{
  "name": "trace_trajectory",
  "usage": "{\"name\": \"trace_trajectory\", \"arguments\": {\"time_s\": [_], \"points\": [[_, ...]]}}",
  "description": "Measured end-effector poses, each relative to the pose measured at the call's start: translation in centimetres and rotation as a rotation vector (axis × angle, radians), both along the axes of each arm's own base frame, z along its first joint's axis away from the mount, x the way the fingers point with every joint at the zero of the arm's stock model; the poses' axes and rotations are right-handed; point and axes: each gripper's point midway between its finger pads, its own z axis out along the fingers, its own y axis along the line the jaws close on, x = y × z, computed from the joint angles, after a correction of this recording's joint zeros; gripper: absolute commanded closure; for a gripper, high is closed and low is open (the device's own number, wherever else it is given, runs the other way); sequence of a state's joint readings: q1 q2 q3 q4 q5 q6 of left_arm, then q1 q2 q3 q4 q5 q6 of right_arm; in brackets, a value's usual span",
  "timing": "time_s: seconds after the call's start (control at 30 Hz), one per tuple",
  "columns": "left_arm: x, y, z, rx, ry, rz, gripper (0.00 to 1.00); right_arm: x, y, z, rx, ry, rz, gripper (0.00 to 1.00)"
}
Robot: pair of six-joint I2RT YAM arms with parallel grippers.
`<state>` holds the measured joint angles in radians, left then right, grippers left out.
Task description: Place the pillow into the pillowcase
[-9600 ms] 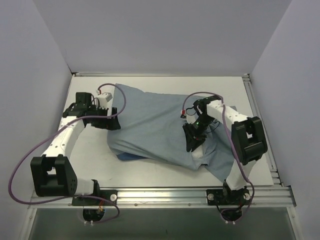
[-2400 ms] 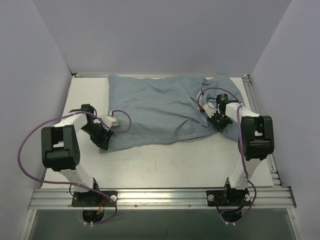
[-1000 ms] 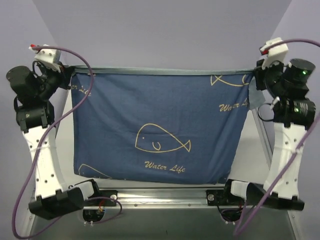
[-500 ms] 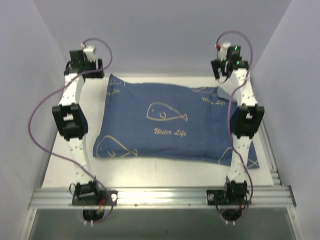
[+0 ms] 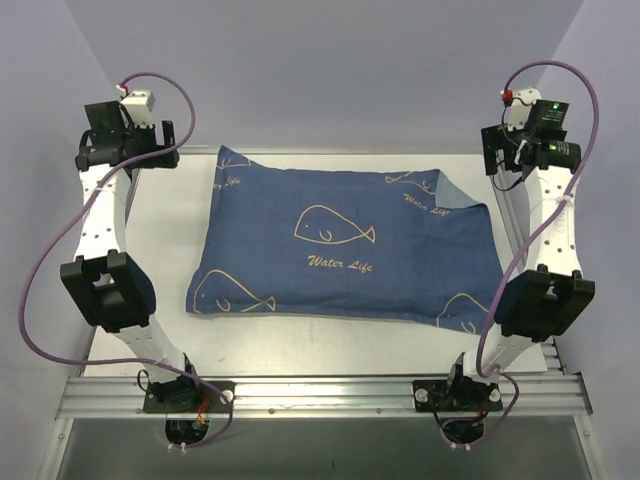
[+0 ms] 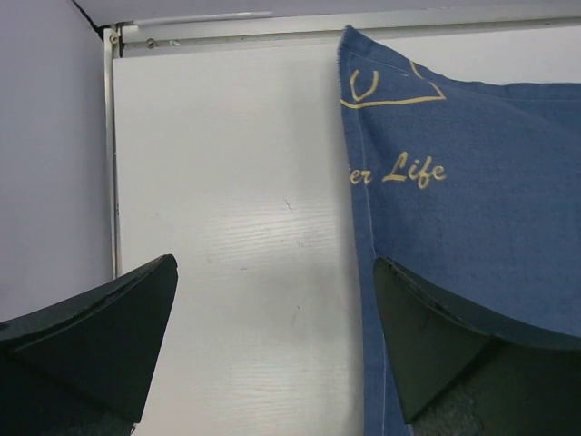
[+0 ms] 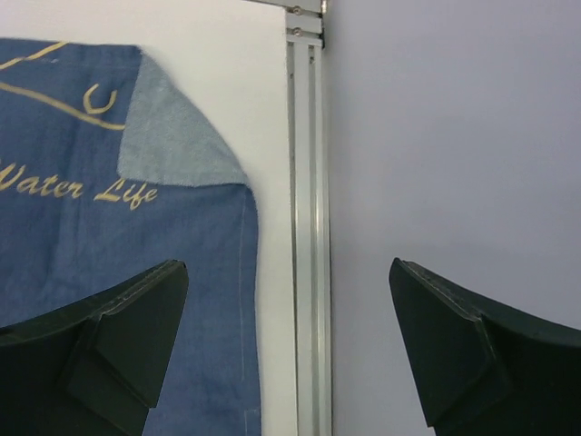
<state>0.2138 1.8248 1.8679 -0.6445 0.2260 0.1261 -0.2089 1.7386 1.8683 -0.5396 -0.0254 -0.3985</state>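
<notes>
The pillowcase's back corner is folded over, pale side up, so next I grab the corner's tip (image 5: 439, 204) with my right gripper and pull it out toward the side bar.
The pillowcase (image 5: 340, 250) lies on the white table with its dark navy face up, showing cream whales and "Water Life". It looks flat. Its back right corner (image 5: 455, 195) is folded over and shows the pale grey-blue side. The pillow is hidden. My left gripper (image 5: 160, 152) hangs raised over the back left corner, open and empty; its wrist view shows the pillowcase edge (image 6: 472, 182) below and between the tips (image 6: 274, 263) only bare table. My right gripper (image 5: 497, 160) hangs raised at the back right, open (image 7: 289, 263), above the pillowcase (image 7: 109, 245) edge and the side rail.
An aluminium rail (image 7: 309, 227) runs along the table's right edge, with the purple wall (image 7: 454, 136) just beyond it. Another rail (image 5: 320, 390) crosses the front by the arm bases. Bare table (image 6: 236, 182) lies left of the pillowcase. Walls close in on three sides.
A second ago both grippers held the pillowcase stretched up by its top corners. They have let go, it has dropped flat on the table, and both arms have swung outward to the back corners.
</notes>
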Motion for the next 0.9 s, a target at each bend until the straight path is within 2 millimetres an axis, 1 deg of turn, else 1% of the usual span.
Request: {"name": "trace_trajectory", "arguments": {"time_s": [0.03,0.07,0.13,0.2,0.27,0.3,0.33,0.37,0.4,0.43,0.5,0.53,0.57,0.6,0.63,0.7,0.73,0.77,0.83,0.9], "points": [[-0.9,-0.6,0.7,0.005,-0.011,-0.023,0.03,-1.1,0.5,0.3,0.005,0.001,0.019,0.0],[-1.8,-1.0,1.2,0.008,-0.02,-0.043,0.03,-2.2,1.1,0.3,0.012,0.014,0.037,0.0],[-4.0,-2.3,1.3,0.006,-0.013,-0.095,0.03,-4.2,2.4,-0.9,0.05,0.065,0.08,0.0],[-6.5,-3.5,0.6,0.002,0.006,-0.147,0.03,-6.4,3.9,-3.1,0.111,0.151,0.126,0.0],[-9.4,-5.0,-0.6,-0.006,0.045,-0.207,0.03,-8.6,5.2,-5.5,0.172,0.243,0.159,0.0],[-10.6,-5.8,-1.1,-0.009,0.06,-0.238,0.03,-9.8,5.8,-6.8,0.199,0.283,0.172,0.03],[-11.8,-6.9,-1.6,-0.01,0.068,-0.276,0.03,-11.0,6.3,-8.1,0.224,0.326,0.18,0.08],[-13.1,-8.0,-2.1,-0.009,0.077,-0.316,0.03,-12.2,6.9,-9.3,0.253,0.372,0.188,0.21],[-14.5,-9.7,-2.7,-0.009,0.091,-0.371,0.03,-13.0,7.3,-10.0,0.276,0.401,0.192,0.28],[-15.6,-11.5,-3.1,-0.004,0.097,-0.429,0.03,-13.4,7.7,-10.4,0.3,0.421,0.191,0.44],[-17.5,-15.3,-3.9,-0.001,0.11,-0.55,0.02,-13.0,8.5,-10.6,0.359,0.434,0.187,0.57],[-18.4,-17.2,-4.3,-0.004,0.116,-0.611,0.03,-12.3,8.7,-10.6,0.389,0.429,0.182,0.65],[-19.1,-18.8,-4.7,-0.007,0.125,-0.663,0.03,-11.3,9.0,-10.5,0.426,0.421,0.178,0.8],[-19.8,-19.9,-5.2,-0.007,0.139,-0.7,0.03,-10.3,9.4,-10.5,0.468,0.415,0.175,0.85],[-20.2,-20.8,-5.7,-0.007,0.151,-0.728,0.03,-9.2,9.8,-10.6,0.514,0.413,0.164,0.93],[-20.8,-22.0,-6.3,-0.012,0.172,-0.76,0.02,-6.7,10.3,-11.3,0.598,0.412,0.143,0.95],[-20.8,-22.2,-6.5,-0.013,0.178,-0.764,0.03,-5.2,10.6,-12.1,0.641,0.418,0.13,0.97],[-20.8,-22.2,-6.6,-0.012,0.183,-0.759,0.03,-4.3,10.7,-12.9,0.668,0.426,0.118,0.97],[-20.6,-21.9,-6.7,-0.001,0.187,-0.742,0.03,-2.2,10.7,-15.3,0.721,0.451,0.079,0.97],[-20.3,-21.4,-6.7,0.009,0.185,-0.722,0.03,-0.7,10.6,-17.7,0.751,0.478,0.037,0.98]]}}
